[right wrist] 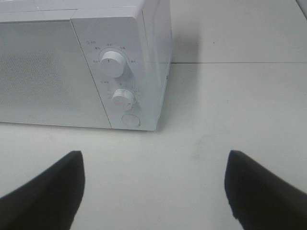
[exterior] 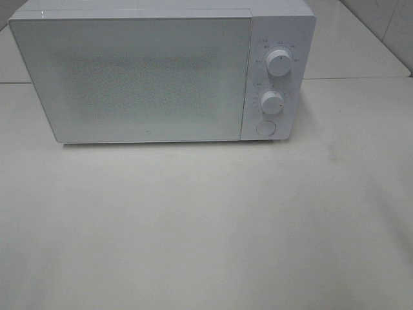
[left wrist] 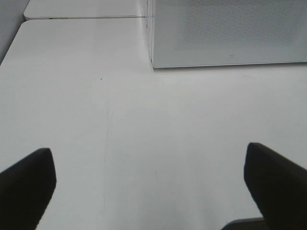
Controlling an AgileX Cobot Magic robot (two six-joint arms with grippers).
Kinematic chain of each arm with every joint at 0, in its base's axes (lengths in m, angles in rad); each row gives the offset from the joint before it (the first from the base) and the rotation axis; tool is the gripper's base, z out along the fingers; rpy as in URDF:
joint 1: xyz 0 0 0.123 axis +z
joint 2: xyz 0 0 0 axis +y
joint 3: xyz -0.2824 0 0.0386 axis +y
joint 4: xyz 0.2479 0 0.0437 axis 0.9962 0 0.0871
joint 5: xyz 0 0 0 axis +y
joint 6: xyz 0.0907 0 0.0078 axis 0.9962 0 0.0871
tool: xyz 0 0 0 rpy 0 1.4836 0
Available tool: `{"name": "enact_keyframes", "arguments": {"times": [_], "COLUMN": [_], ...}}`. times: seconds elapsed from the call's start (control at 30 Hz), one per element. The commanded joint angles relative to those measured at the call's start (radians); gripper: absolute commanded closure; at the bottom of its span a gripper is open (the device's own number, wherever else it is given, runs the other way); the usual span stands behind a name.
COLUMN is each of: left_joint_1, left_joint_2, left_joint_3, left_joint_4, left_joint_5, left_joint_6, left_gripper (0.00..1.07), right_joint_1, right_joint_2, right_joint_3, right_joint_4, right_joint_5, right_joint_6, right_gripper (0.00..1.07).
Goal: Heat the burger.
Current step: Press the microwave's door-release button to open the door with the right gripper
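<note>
The robot's right gripper will move to the round button [exterior: 266, 128] [right wrist: 130, 120] under the microwave's lower knob and close just in front of that button.
The burger is out of view in every frame. A white microwave [exterior: 129, 77] stands at the back of the table with its door shut. Neither arm appears in the exterior high view. In the left wrist view my left gripper [left wrist: 148, 187] is open above bare table, nothing between its dark fingers [left wrist: 26, 187], and the microwave's lower corner [left wrist: 225, 33] lies ahead of it. My right gripper [right wrist: 153, 187] is open too and holds nothing. It faces the microwave's control panel [right wrist: 120, 72] from a short distance.
The panel at the microwave's right end carries an upper knob [exterior: 279, 61], a lower knob [exterior: 271, 102] and a round button [exterior: 265, 128]. White table [exterior: 206, 226] spreads in front of the microwave. A seam between tabletops runs behind it [exterior: 361, 78].
</note>
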Motion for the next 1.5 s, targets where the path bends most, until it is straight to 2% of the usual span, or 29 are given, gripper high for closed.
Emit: {"name": "enact_keyframes", "arguments": {"times": [0.03,0.1,0.23,0.3,0.4,0.57,0.8,1.07,1.37,1.47,1.5], "left_joint_1": [0.004,0.004,0.004,0.004,0.004,0.004,0.004,0.004,0.004,0.004,0.004], "left_joint_2": [-0.006,-0.006,-0.006,-0.006,-0.006,-0.006,-0.006,-0.006,-0.006,-0.006,-0.006], "left_joint_3": [0.003,0.003,0.003,0.003,0.003,0.003,0.003,0.003,0.003,0.003,0.003], "left_joint_4": [-0.002,-0.002,-0.002,-0.002,-0.002,-0.002,-0.002,-0.002,-0.002,-0.002,-0.002], "left_joint_5": [-0.012,-0.012,-0.012,-0.012,-0.012,-0.012,-0.012,-0.012,-0.012,-0.012,-0.012], "left_joint_6": [-0.005,-0.005,-0.005,-0.005,-0.005,-0.005,-0.005,-0.005,-0.005,-0.005,-0.005], "left_gripper": [0.06,0.06,0.06,0.06,0.06,0.06,0.06,0.06,0.06,0.06,0.06], "right_joint_1": [-0.006,-0.006,-0.006,-0.006,-0.006,-0.006,-0.006,-0.002,0.001,0.041,0.079], "right_joint_2": [0.037,0.144,0.220,0.291,0.316,0.456,0.564,0.691,0.751,0.772,0.792], "right_joint_3": [-0.005,-0.005,0.013,0.045,0.053,0.101,0.137,0.220,0.290,0.309,0.314], "right_joint_4": [0.000,-0.004,-0.013,-0.019,-0.021,-0.023,0.001,0.137,0.229,0.278,0.316], "right_joint_5": [-0.059,-0.175,-0.290,-0.428,-0.462,-0.723,-0.895,-1.163,-1.286,-1.323,-1.345], "right_joint_6": [-0.014,-0.013,-0.013,-0.013,-0.013,-0.027,-0.054,-0.188,-0.226,-0.245,-0.270], "right_gripper": [0.31,0.31,0.31,0.31,0.31,0.31,0.31,0.31,0.31,0.31,0.31]}}
